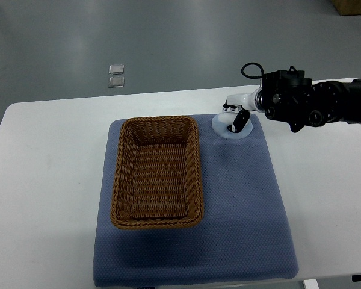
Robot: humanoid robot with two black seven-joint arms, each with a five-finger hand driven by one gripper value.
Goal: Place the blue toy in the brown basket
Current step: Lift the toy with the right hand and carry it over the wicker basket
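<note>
My right gripper needs to let go of the blue toy on the far part of the brown basket's woven bottom (168, 159).
The blue toy (223, 127) is a pale blue, round, flat piece at the far right corner of the blue mat (240, 205). My right hand (236, 116) comes in from the right edge and is on the toy. Its dark thumb presses the toy's top and its white fingers (231, 106) hold the far rim, so the hand is shut on it. The toy sits at or just above the mat. The brown wicker basket (119, 174) stands empty on the left half of the mat, to the left of the toy. The left arm is out of view.
The mat lies on a white table (42, 180). Two small clear square pieces (115, 76) lie on the grey floor beyond the table's far edge. A black cable (250, 69) loops above the right wrist.
</note>
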